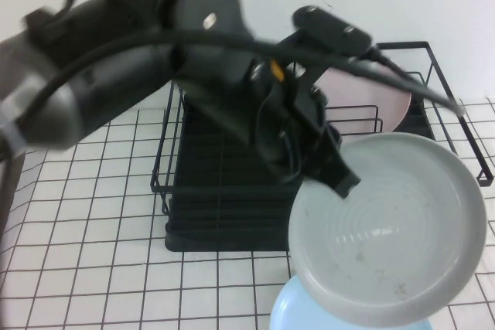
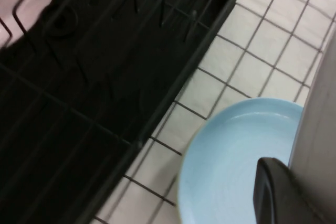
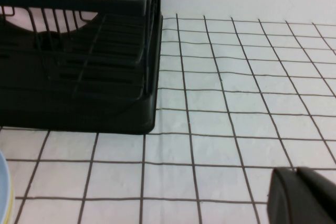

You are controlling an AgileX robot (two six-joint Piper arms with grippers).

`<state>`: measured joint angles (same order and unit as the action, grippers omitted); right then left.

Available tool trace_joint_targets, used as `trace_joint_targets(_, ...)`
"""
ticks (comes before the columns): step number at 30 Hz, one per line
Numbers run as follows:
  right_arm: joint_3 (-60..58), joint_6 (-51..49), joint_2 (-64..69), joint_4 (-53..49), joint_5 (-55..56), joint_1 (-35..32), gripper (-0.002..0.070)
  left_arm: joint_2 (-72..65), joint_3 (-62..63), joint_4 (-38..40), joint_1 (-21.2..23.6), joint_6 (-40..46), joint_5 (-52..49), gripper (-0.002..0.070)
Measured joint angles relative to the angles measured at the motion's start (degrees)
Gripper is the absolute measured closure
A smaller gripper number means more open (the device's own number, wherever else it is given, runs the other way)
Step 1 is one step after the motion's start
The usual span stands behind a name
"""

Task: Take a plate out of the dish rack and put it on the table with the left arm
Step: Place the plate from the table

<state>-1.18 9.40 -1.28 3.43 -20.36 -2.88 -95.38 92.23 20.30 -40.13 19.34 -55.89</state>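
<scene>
I will use my left gripper to set the pale grey plate down on top of the light blue plate (image 1: 356, 323) (image 2: 261, 188).
The pale grey plate (image 1: 394, 229) hangs tilted in the air in front of the black dish rack's right half, above the tiled table (image 1: 93, 191). My left gripper (image 1: 340, 179) is shut on the plate's upper left rim. In the left wrist view the grey plate (image 2: 320, 129) fills the edge beside one black finger (image 2: 273, 192), with the rack (image 2: 79, 103) on the left. My right gripper (image 3: 304, 195) shows only in its own wrist view, low over the table (image 3: 236, 77) beside the rack (image 3: 79, 77), its two fingers pressed together with nothing between them.
A pale pink plate (image 1: 363, 102) stands upright in the rack's far right slots. A light blue plate (image 1: 290, 311) lies on the table right under the held plate, also seen from the left wrist (image 2: 231, 166). The rack's wire rim lies close to the left arm.
</scene>
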Motion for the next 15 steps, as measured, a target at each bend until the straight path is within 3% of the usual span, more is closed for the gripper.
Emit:
trace_joint_targets(8, 0.00, 0.00, 0.00, 0.00, 0.00, 0.00, 0.0678, 8.91, -21.07, 6.46, 0.00, -4.43, 13.22, 0.0623)
trace_joint_targets(15, 0.00, 0.00, 0.00, 0.00, 0.00, 0.00, 0.0678, 8.78, -30.28, 9.88, 0.00, -5.67, 21.91, 0.0623)
